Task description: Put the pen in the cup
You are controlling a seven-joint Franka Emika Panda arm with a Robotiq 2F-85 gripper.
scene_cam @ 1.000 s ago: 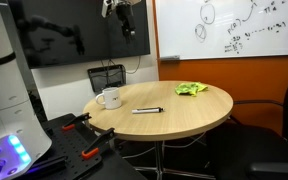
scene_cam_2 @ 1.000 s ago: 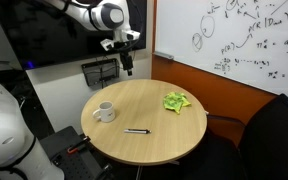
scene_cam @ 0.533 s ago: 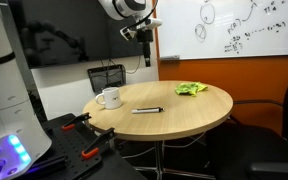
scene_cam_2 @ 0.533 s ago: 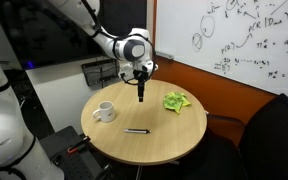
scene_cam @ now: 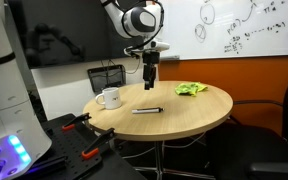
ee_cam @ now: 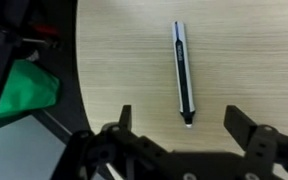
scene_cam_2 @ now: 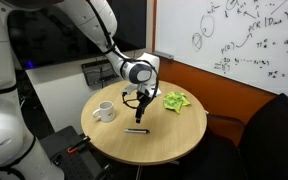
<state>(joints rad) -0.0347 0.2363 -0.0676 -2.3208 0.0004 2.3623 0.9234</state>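
Observation:
The robot's gripper needs to move down and close on the pen's black part (scene_cam: pixel 152 109) (ee_cam: pixel 186 92), between the middle of the pen and its tip.
A black and silver pen (ee_cam: pixel 184 74) lies flat on the round wooden table (scene_cam: pixel 199 118). It shows in both exterior views (scene_cam: pixel 147 110) (scene_cam_2: pixel 136 131). A white cup (scene_cam: pixel 109 98) with a handle stands at the table's edge, also in an exterior view (scene_cam_2: pixel 103 112). My gripper (ee_cam: pixel 184 125) is open and empty above the table. In the wrist view the pen's tip lies between the two fingers. In both exterior views the gripper (scene_cam: pixel 150 81) (scene_cam_2: pixel 140 112) hangs above the pen, apart from the cup.
A green cloth (scene_cam: pixel 191 89) (scene_cam_2: pixel 175 101) lies on the table's far side. A black wire basket (scene_cam: pixel 107 76) stands behind the cup. Orange-handled tools (scene_cam: pixel 92 153) lie on a low black surface beside the table.
The arm has come down from high near the back wall to just above the pen over the table. Pen, cup and cloth have not moved.

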